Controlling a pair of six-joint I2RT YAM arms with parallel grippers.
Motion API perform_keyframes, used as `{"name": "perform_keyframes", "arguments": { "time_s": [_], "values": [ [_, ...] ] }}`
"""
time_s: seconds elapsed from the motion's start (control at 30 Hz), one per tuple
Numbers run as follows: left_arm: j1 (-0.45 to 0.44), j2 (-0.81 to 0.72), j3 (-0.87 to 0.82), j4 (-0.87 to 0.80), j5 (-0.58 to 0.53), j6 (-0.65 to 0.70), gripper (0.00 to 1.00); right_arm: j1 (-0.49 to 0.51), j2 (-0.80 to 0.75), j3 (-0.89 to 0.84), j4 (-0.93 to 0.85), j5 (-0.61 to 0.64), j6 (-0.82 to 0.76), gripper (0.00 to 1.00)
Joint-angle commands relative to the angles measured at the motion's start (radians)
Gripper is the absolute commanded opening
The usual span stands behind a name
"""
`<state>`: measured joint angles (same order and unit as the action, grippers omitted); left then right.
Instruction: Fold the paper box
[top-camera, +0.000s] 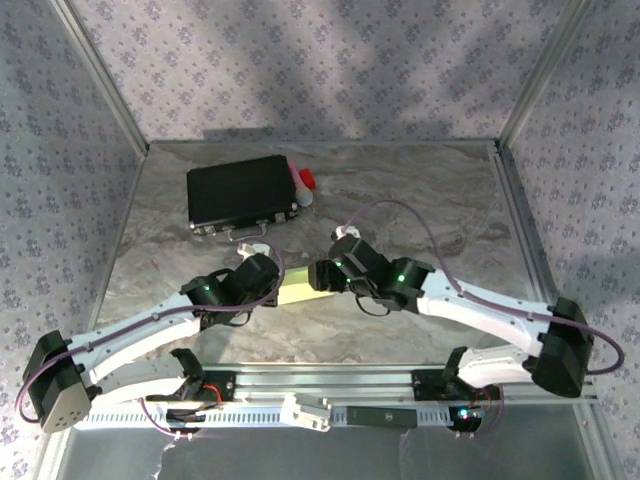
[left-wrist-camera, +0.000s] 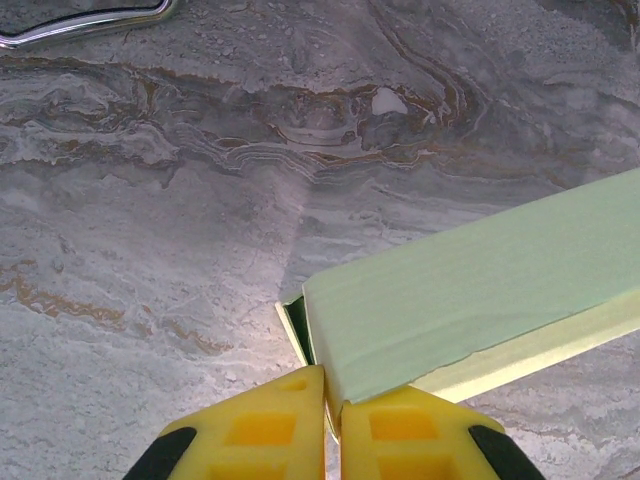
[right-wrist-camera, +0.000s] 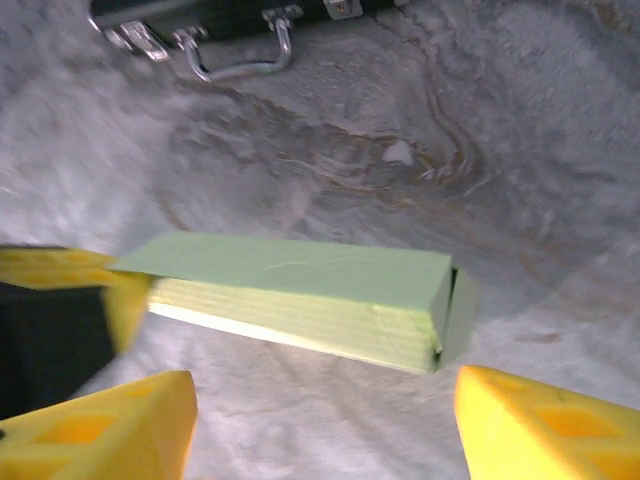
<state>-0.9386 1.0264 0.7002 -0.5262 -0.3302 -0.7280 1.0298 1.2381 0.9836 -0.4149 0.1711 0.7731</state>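
I can see the paper box's end flap standing ajar near my right gripper, so next I turn my right gripper toward that end of the box and pinch the flap at the box's corner (right-wrist-camera: 434, 364).
The paper box (top-camera: 297, 291) is a pale green, long rectangular box held up above the marble table between my two grippers. My left gripper (left-wrist-camera: 333, 405) is shut on the near end corner of the paper box (left-wrist-camera: 480, 290), its yellow fingers pinching the thin card edge beside a slightly open end flap. In the right wrist view the paper box (right-wrist-camera: 300, 290) lies across the frame, its right end flap standing a little ajar. My right gripper (right-wrist-camera: 325, 420) is open just short of the box, with nothing between its fingers. It sits at the box's right end (top-camera: 325, 275).
A flat black case (top-camera: 242, 193) with a metal handle (right-wrist-camera: 240, 60) lies at the back left, with a small red and white item (top-camera: 304, 185) by its right side. Patterned walls and metal rails close in the table's back and sides.
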Motion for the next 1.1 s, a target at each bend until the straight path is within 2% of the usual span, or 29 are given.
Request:
{"name": "perform_keyframes", "arguments": {
  "time_s": [0.0, 0.1, 0.2, 0.3, 0.4, 0.77, 0.93, 1.07],
  "values": [
    [-0.010, 0.002, -0.012, -0.018, -0.010, -0.021, 0.10, -0.038, -0.080, -0.058, 0.017, -0.051, 0.221, 0.75],
    [-0.014, 0.015, -0.008, -0.011, -0.009, -0.022, 0.10, -0.088, -0.165, -0.178, 0.114, -0.061, 0.443, 0.80],
    [-0.017, 0.032, -0.001, -0.009, -0.007, -0.019, 0.10, -0.146, -0.223, -0.325, 0.335, -0.141, 0.621, 0.88],
    [-0.020, 0.040, 0.004, -0.010, -0.008, -0.019, 0.10, -0.187, -0.223, -0.384, 0.441, -0.219, 0.774, 0.86],
    [-0.020, 0.040, 0.008, -0.010, -0.012, -0.020, 0.10, -0.179, -0.218, -0.410, 0.505, -0.230, 0.872, 0.84],
    [-0.022, 0.057, 0.023, -0.009, -0.010, -0.017, 0.10, -0.190, -0.068, -0.464, 0.719, -0.307, 1.015, 0.78],
    [-0.025, 0.055, 0.028, -0.013, -0.010, -0.016, 0.10, -0.199, -0.065, -0.491, 0.699, -0.263, 1.027, 0.69],
    [-0.026, 0.050, 0.035, -0.015, -0.004, -0.021, 0.12, -0.221, -0.037, -0.506, 0.730, -0.286, 1.026, 0.61]
  ]
}}
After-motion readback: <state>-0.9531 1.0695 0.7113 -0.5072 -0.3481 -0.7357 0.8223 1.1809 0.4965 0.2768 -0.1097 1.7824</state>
